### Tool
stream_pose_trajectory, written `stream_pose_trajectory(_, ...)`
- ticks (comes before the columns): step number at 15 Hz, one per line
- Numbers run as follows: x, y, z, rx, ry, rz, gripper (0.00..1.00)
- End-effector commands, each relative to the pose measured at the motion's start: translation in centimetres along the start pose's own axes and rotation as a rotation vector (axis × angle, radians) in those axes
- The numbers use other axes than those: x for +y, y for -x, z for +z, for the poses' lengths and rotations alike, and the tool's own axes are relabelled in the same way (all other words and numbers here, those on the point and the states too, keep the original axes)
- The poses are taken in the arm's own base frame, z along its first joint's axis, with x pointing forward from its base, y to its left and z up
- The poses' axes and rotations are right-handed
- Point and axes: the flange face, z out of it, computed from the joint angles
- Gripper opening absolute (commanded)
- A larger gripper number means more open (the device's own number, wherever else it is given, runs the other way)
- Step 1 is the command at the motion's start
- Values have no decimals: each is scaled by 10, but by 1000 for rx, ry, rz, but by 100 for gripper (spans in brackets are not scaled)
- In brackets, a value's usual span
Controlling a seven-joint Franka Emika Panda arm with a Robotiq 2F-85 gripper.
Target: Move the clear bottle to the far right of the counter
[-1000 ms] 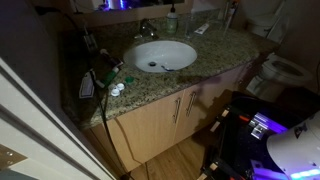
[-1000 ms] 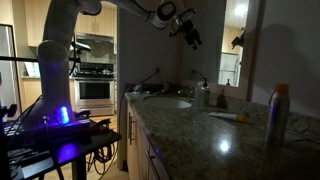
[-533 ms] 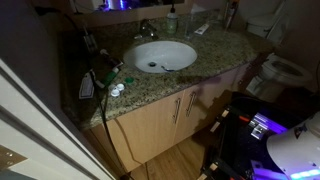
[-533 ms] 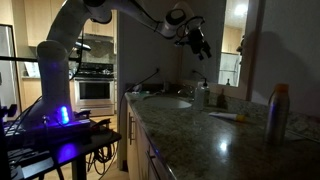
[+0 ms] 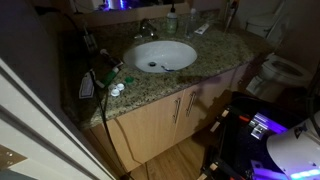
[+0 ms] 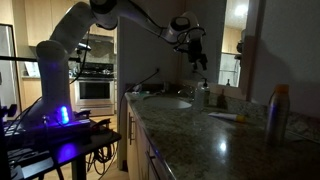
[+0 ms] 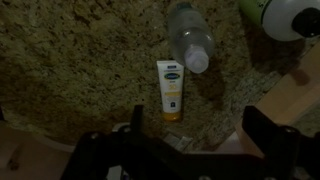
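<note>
My gripper is going to close on the upper part (image 5: 191, 14) (image 7: 193, 47) of the clear bottle, which stands between the green soap bottle and the white and yellow tube.
In the wrist view the clear bottle (image 7: 190, 40) stands upright on the speckled granite counter (image 7: 70, 70), seen from above. A white and yellow tube (image 7: 170, 88) lies flat just beside it. My gripper (image 7: 198, 130) is open and empty, its two dark fingers spread wide below the bottle and tube. In an exterior view my gripper (image 6: 197, 55) hangs in the air well above the counter (image 6: 200, 135), over the small bottles (image 6: 205, 95) beside the white sink (image 6: 172, 101).
A green and white bottle (image 7: 285, 15) stands near the clear bottle. A tall spray can (image 6: 277, 112) stands at the near end of the counter. The sink basin (image 5: 163, 55), faucet (image 5: 147, 28), a green soap bottle (image 5: 172, 20) and wooden cabinet doors (image 5: 175, 110) show from above.
In the exterior view of the arm, my gripper has moved right and somewhat down, toward the bottles behind the sink. Nothing on the counter has moved.
</note>
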Motion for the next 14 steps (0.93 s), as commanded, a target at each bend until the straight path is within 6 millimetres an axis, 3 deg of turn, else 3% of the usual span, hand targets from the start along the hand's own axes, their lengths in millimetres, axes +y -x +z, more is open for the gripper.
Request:
stream_pose_trajectory(1, 0, 0, -2, 0, -2, 1, 100)
stream_pose_trajectory(11, -33, 24, 80, 72, 106, -30, 100)
stream_pose_trajectory(12, -32, 27, 86, 83, 138, -35, 100)
stream_pose_trajectory(13, -27, 30, 76, 50, 102, -34, 100)
stream_pose_trajectory(14, -29, 32, 84, 59, 115, -36, 100)
